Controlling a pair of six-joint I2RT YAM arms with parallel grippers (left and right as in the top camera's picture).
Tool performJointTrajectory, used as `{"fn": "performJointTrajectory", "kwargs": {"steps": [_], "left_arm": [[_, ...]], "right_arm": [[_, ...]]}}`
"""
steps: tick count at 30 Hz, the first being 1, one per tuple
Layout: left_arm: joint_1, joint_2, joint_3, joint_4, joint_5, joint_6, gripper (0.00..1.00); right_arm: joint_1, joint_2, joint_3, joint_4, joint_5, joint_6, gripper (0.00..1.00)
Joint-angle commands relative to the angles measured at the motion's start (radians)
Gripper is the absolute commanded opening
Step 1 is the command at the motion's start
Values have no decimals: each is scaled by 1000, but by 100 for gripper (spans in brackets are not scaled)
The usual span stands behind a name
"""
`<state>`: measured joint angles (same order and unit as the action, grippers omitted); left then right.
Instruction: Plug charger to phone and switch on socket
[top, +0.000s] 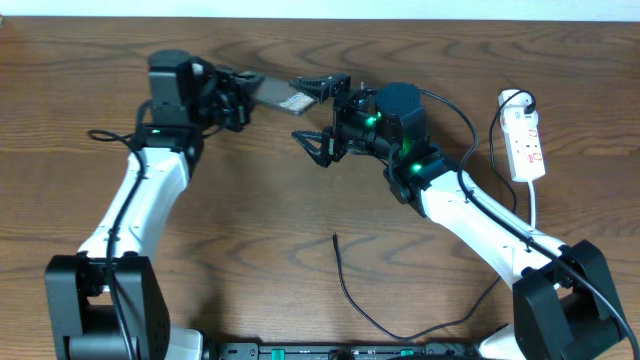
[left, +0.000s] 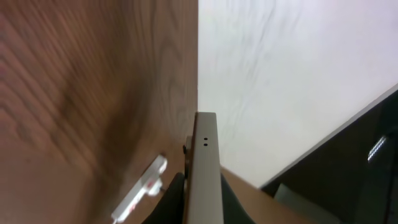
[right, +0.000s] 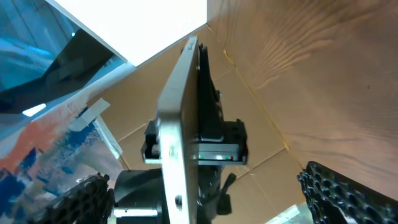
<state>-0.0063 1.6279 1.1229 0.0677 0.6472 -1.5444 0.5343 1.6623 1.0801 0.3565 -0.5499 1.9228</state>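
Note:
I should next move my right gripper down to the charger's plug end (top: 336, 243) and close it there, just behind the metal tip.
My left gripper (top: 236, 100) is shut on the phone (top: 276, 95) and holds it lifted, edge-on, above the far middle of the table. In the left wrist view the phone's slim grey edge (left: 205, 155) runs between the jaws (left: 203, 190). My right gripper (top: 318, 118) is open and empty, its fingers spread either side of the phone's free end. In the right wrist view the phone's edge (right: 179, 106) stands between the open fingers (right: 208, 183). The charger (top: 345, 278) lies loose on the table near the front, its tip (top: 335, 238) free. The socket (top: 525, 140) lies at the right.
The socket's white cord (top: 533, 205) runs toward the front beside my right arm. The socket also shows in the left wrist view (left: 140, 191). The charger's cable curves to the table's front edge. A plain white surface lies beyond the far edge.

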Motion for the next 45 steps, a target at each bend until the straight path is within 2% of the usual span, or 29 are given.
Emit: {"fn": "performJointTrajectory", "kwargs": {"steps": [1, 6, 12, 16, 18, 21, 26, 31, 34, 41, 45], "left_arm": [[80, 2, 27, 0, 66, 71, 7], [211, 2, 27, 2, 236, 247, 7], [361, 2, 27, 2, 522, 585, 8], [422, 2, 27, 2, 643, 706, 7], [442, 2, 27, 2, 669, 744, 7], [458, 2, 27, 2, 679, 760, 8], [462, 2, 27, 1, 697, 790, 8], [462, 2, 27, 1, 700, 790, 7], [462, 2, 26, 1, 700, 790, 7], [462, 2, 21, 1, 700, 790, 7], [462, 2, 8, 1, 700, 793, 7]], "right_arm": [[-16, 0, 18, -1, -2, -134, 98], [-55, 0, 18, -1, -10, -396, 99], [-97, 0, 18, -1, -48, -798, 99], [-95, 0, 21, -38, -68, -946, 99], [-92, 0, 37, -126, -70, -983, 99], [-85, 0, 88, -344, -50, -1087, 99], [-27, 0, 183, -807, 135, -1274, 99], [89, 10, 183, -1073, 351, -1322, 99], [167, 25, 173, -1164, 468, -1322, 99], [319, 39, 155, -1133, 516, -1321, 99], [363, 55, 154, -1117, 631, -1207, 99]]}}
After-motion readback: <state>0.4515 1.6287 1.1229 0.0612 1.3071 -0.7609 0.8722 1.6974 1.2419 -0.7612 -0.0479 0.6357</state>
